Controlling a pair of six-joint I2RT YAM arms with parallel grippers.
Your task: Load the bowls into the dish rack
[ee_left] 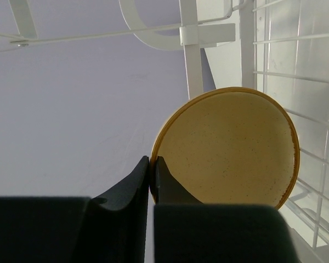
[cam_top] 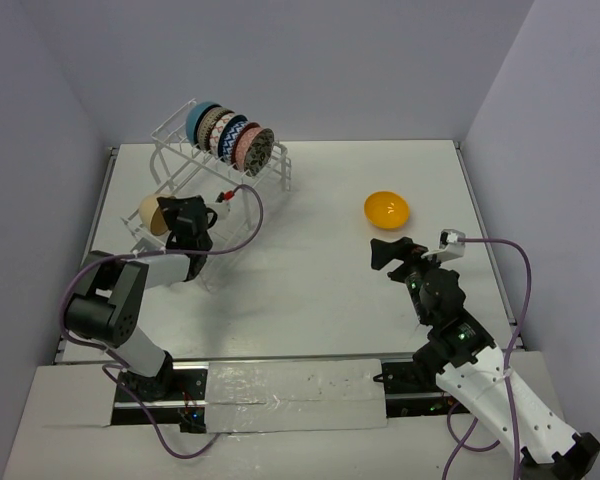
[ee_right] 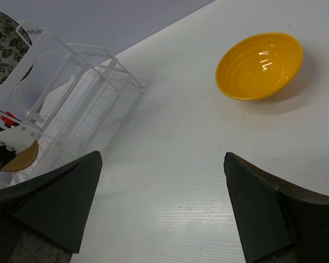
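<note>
Next, my left gripper opens and takes the tan bowl's rim (ee_left: 208,94) from the bowl's outer side, because the tan bowl stands too close to the end of the rack's lower level.
The white wire dish rack (cam_top: 180,150) stands at the far left, with several bowls (cam_top: 230,138) on edge in its top tier, a teal one at the back. My left gripper (cam_top: 170,216) is shut on the rim of a tan bowl (cam_top: 151,213), held on edge at the rack's lower tier. In the left wrist view the fingertips (ee_left: 152,167) pinch the tan bowl (ee_left: 230,148) at its left rim, beside the rack's wires (ee_left: 193,60). An orange-yellow bowl (cam_top: 387,208) sits upright on the table. My right gripper (cam_top: 388,252) hovers open just before it, the orange-yellow bowl (ee_right: 259,64) ahead of its wide jaws (ee_right: 162,164).
The right wrist view shows the dish rack (ee_right: 71,93) to the left, the tan bowl (ee_right: 19,158) low in it and a patterned bowl (ee_right: 3,38) at the top. White walls enclose the table (cam_top: 310,270) on three sides. A purple cable (cam_top: 242,225) loops near the rack.
</note>
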